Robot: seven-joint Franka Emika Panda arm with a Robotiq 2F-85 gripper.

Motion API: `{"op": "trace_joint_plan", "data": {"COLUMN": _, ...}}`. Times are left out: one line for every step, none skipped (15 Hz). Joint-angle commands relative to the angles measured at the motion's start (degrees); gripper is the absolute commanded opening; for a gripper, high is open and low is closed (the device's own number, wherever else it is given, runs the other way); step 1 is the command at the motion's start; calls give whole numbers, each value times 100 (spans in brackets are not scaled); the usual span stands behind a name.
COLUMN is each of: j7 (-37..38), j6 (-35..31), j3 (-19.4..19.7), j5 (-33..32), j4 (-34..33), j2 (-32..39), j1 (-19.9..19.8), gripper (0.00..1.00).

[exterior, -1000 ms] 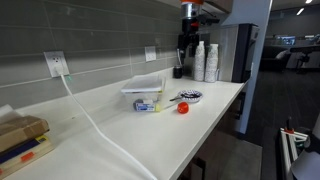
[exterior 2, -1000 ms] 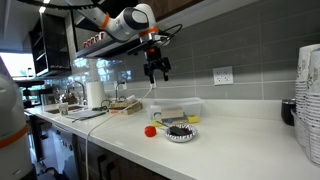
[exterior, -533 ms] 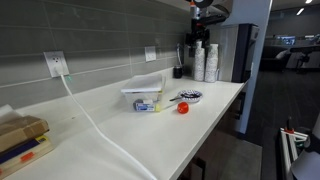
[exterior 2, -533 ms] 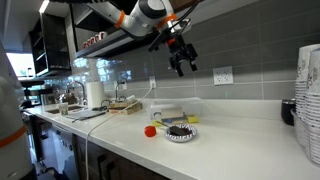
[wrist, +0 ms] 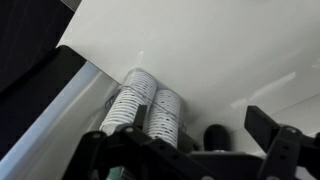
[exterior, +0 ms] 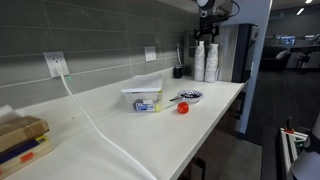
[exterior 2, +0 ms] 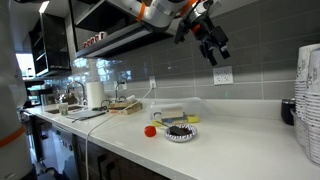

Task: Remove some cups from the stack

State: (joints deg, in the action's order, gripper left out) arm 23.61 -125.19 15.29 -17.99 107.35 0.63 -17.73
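Note:
My gripper should next move to the top cups (exterior: 212, 47) (wrist: 115, 171) of the stack that is farther from the dark mug and close there.
Two tall stacks of white, speckled disposable cups (exterior: 205, 62) stand at the far end of the white counter, by the wall. One stack shows at the edge of an exterior view (exterior 2: 309, 100). In the wrist view I look down on the rims of both stacks (wrist: 145, 103). My gripper (exterior: 207, 30) hangs high in the air, just above the stacks and apart from them. It also shows in an exterior view (exterior 2: 215, 52). Its fingers are spread wide with nothing between them (wrist: 190, 140).
A dark mug (wrist: 215, 133) stands next to the stacks. Mid-counter are a clear plastic tub (exterior: 142, 92), a small dish (exterior: 190, 97) and a red ball (exterior: 183, 108). A white cable (exterior: 90, 120) runs from the wall outlet across the counter. A box (exterior: 20, 135) sits at the near end.
My gripper has risen and travelled along the counter from over the tub area to above the cup stacks. It stays open. Nothing on the counter has moved.

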Motion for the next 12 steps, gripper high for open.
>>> {"op": "trace_joint_plan", "data": {"j7": 799, "j6": 258, "j3": 239, "j5": 10, "j4": -809, "j2": 611, "j1": -72, "gripper": 100}}
{"op": "trace_joint_plan", "data": {"j7": 994, "j6": 311, "j3": 324, "j5": 42, "j4": -973, "j2": 725, "j1": -89, "gripper": 100}}
{"op": "trace_joint_plan", "data": {"j7": 1174, "j6": 386, "j3": 413, "j5": 80, "j4": -1151, "j2": 828, "j1": -109, "gripper": 100}}
{"op": "trace_joint_plan", "data": {"j7": 1364, "j6": 468, "j3": 490, "j5": 104, "j4": -1320, "j2": 921, "j1": -123, "gripper": 100}}
{"op": "trace_joint_plan", "data": {"j7": 1549, "j6": 561, "j3": 565, "j5": 130, "j4": -1499, "j2": 1003, "j1": -146, "gripper": 100}}
{"op": "trace_joint_plan", "data": {"j7": 1736, "j6": 658, "j3": 635, "j5": 141, "j4": -1663, "j2": 1066, "j1": -166, "gripper": 100}}
{"op": "trace_joint_plan", "data": {"j7": 1943, "j6": 764, "j3": 702, "j5": 134, "j4": -1811, "j2": 1105, "j1": -182, "gripper": 100}}
{"op": "trace_joint_plan", "data": {"j7": 2138, "j6": 857, "j3": 768, "j5": 131, "j4": -1964, "j2": 1138, "j1": -205, "gripper": 100}}
{"op": "trace_joint_plan", "data": {"j7": 2340, "j6": 944, "j3": 829, "j5": 127, "j4": -2124, "j2": 1187, "j1": -235, "gripper": 100}}
{"op": "trace_joint_plan", "data": {"j7": 2533, "j6": 1000, "j3": 892, "j5": 115, "j4": -2263, "j2": 1240, "j1": -273, "gripper": 100}}
{"op": "trace_joint_plan", "data": {"j7": 2745, "j6": 1063, "j3": 947, "j5": 104, "j4": -2404, "j2": 1303, "j1": -304, "gripper": 100}}
{"op": "trace_joint_plan", "data": {"j7": 2958, "j6": 1074, "j3": 1007, "j5": 74, "j4": -2519, "j2": 1382, "j1": -350, "gripper": 100}}
